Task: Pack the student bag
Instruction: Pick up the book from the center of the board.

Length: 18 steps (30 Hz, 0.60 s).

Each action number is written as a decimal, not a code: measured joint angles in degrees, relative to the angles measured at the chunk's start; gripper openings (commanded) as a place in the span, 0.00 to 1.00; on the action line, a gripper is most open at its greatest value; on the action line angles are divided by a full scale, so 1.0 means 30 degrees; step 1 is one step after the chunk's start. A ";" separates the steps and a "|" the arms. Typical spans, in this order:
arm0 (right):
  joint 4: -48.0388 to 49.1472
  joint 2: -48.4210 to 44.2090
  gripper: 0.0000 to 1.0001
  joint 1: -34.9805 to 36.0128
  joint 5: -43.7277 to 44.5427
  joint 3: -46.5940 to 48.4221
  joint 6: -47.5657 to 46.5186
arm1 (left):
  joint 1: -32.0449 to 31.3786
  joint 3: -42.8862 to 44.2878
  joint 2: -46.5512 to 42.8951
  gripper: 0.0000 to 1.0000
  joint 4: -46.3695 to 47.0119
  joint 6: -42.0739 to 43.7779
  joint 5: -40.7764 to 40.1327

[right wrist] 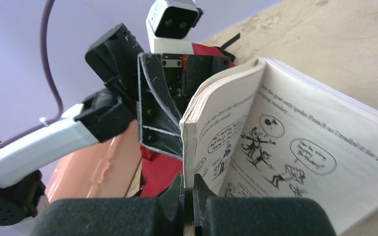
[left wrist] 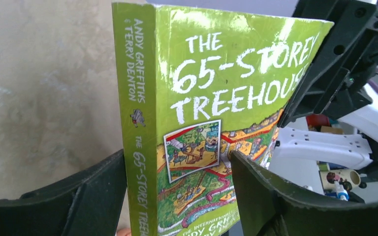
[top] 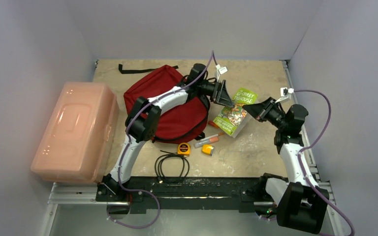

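The robot's right gripper pinches only some pages of the fanned paperback, so the left gripper needs to hold the book while the right gripper takes both covers at the spine (left wrist: 136, 29).
The student bag (top: 182, 123), dark red, lies at the table's middle left under my left arm. A green paperback, "The 65-Storey Treehouse" (top: 236, 115), is lifted off the table to the right of it and hangs partly fanned open. My right gripper (right wrist: 192, 187) is shut on the book's (right wrist: 275, 147) front cover and first pages. My left gripper (left wrist: 177, 162) stands open with the book's (left wrist: 211, 98) spine end between its wide-set fingers (left wrist: 103, 191). Whether those pads press the book I cannot tell. From above, the left gripper (top: 225, 96) meets the book from the left and the right gripper (top: 253, 110) from the right.
A pale pink plastic box (top: 76, 130) fills the left edge. In front of the bag lie a yellow tape measure (top: 183, 148), an orange marker (top: 209, 140), a small yellow item (top: 207, 150) and a coiled black cable (top: 172, 166). A black strap (top: 138, 70) lies at the back.
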 measured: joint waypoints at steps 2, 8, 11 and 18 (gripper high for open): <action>0.0459 0.0000 0.00 0.0000 -0.0299 -0.0007 0.0408 | -0.0182 -0.0517 0.0109 0.62 0.2361 -0.1370 0.0583; 0.1945 -0.0022 0.00 -0.0109 -0.0918 -0.0007 0.1173 | 0.0335 -0.2739 0.0459 0.28 1.1060 -0.7497 0.1341; 0.2149 -0.0015 0.01 -0.0124 -0.0809 -0.0007 0.1239 | 0.0852 -0.3249 0.0641 0.11 1.4637 -1.0273 0.1676; -0.4962 0.0124 0.83 0.0138 0.3089 0.2208 -0.2543 | 0.1304 -0.6317 -0.1260 0.00 1.4265 -0.9143 0.1508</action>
